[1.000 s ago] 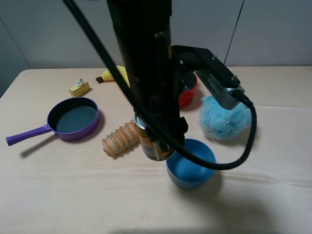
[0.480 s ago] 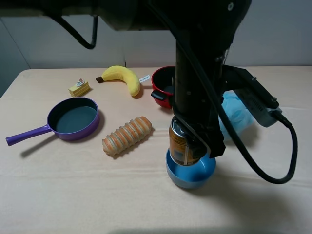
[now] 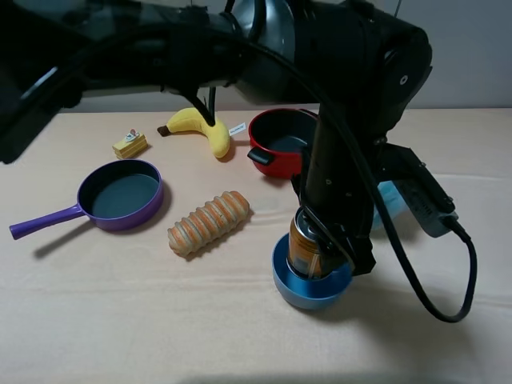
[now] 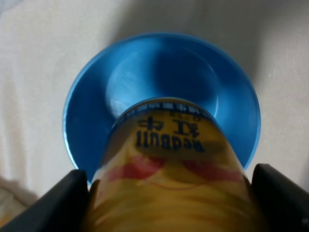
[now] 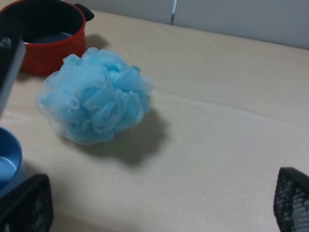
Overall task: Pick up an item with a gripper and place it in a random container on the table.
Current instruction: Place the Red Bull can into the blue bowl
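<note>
I should release the amber-gold can with my left gripper, upright on the bottom of the blue bowl [image 3: 304,286] [image 4: 160,89].
My left gripper [image 3: 318,240] is shut on the amber-gold can [image 3: 307,253] and holds it upright, with its lower end down inside the blue bowl [image 3: 288,286] at the front middle of the table [image 3: 120,320]. In the left wrist view the can [image 4: 169,169] fills the space between both black fingers [image 4: 53,208], over the middle of the bowl [image 4: 159,72]. I cannot tell whether the can touches the bowl's floor. My right gripper [image 5: 159,212] is open and empty, raised well above the table's height, out of the fixed camera's view.
A blue bath pouf [image 5: 94,101] lies right of the bowl, a red two-handled pot [image 3: 280,140] behind it. A ridged orange bread-roll toy [image 3: 210,222], a purple pan [image 3: 120,194], a banana [image 3: 200,128] and a small yellow cake piece [image 3: 130,145] lie to the left.
My left arm has carried the can rightwards from beside the bowl to above it, then lowered it into the bowl.
</note>
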